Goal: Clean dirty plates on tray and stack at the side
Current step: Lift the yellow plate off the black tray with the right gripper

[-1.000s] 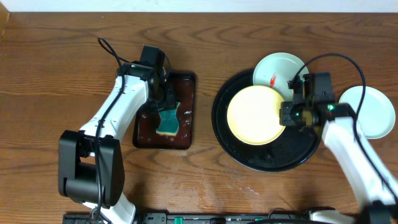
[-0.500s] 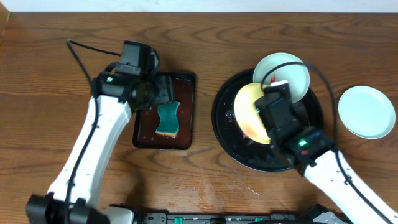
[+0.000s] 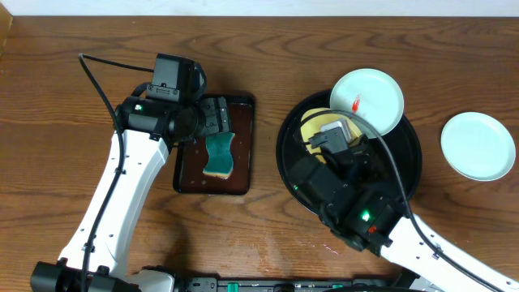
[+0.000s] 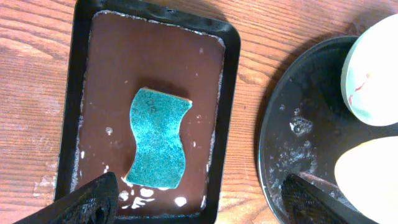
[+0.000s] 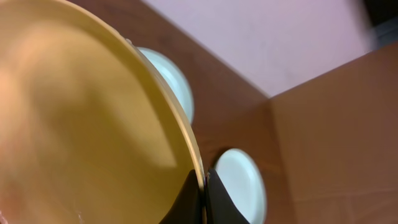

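Next, my right gripper puts the pale yellow plate down on top of the bluish-white plate on the bare table (image 3: 479,147) (image 5: 240,186).
My right gripper (image 5: 203,198) is shut on the rim of the pale yellow plate (image 5: 81,124) and holds it tilted up over the black tray (image 3: 401,191). In the overhead view only a sliver of that plate (image 3: 312,130) shows beside my right arm. A bluish-white plate with a red smear (image 3: 366,100) rests on the tray's far rim. A second bluish-white plate (image 3: 478,146) lies on the table to the right. My left gripper (image 4: 202,205) is open and empty above the teal sponge (image 4: 157,138).
The sponge lies in a wet dark brown rectangular tray (image 3: 243,174) left of the black tray. My right arm (image 3: 357,211) covers much of the black tray. A brown cardboard wall (image 5: 336,124) shows in the right wrist view.
My right arm has swung in over the black tray and tipped the yellow plate up from flat. My left gripper has drawn back from the sponge, which stays in the brown tray.
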Available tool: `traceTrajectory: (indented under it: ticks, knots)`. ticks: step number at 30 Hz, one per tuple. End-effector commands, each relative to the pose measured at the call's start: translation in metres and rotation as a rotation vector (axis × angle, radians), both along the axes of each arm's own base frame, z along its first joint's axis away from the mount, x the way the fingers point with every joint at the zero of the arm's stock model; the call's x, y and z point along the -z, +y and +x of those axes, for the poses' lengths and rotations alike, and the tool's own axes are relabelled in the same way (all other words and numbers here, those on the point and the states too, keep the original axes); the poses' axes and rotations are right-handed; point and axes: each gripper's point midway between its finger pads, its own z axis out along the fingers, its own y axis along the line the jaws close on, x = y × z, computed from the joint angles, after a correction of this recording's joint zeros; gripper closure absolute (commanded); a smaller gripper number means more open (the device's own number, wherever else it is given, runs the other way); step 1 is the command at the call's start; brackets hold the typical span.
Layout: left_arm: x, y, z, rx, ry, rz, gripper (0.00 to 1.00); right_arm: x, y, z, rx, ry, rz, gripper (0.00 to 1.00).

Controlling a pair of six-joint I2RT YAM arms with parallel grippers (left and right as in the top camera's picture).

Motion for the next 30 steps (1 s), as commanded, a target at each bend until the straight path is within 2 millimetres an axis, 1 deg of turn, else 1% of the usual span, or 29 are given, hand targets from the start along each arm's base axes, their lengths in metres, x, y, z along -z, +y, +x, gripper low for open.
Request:
traceTrajectory:
  ticks: [1, 6, 10, 30]
  knots:
    - [-0.005, 0.000, 0.003, -0.003, -0.010, -0.003, 0.16, -0.026, -0.001, -0.006, 0.015, -0.096, -0.102, 0.99]
    - [-0.005, 0.000, 0.003, -0.003, -0.011, -0.003, 0.16, -0.026, 0.013, -0.012, -0.048, -0.085, -0.130, 0.99]
    - [-0.005, 0.000, 0.003, -0.003, -0.010, -0.003, 0.16, -0.027, 0.017, -0.013, -0.059, -0.092, -0.121, 0.99]
    - [-0.005, 0.000, 0.003, -0.003, -0.010, -0.003, 0.15, -0.027, 0.018, -0.013, -0.059, -0.094, -0.118, 0.99]
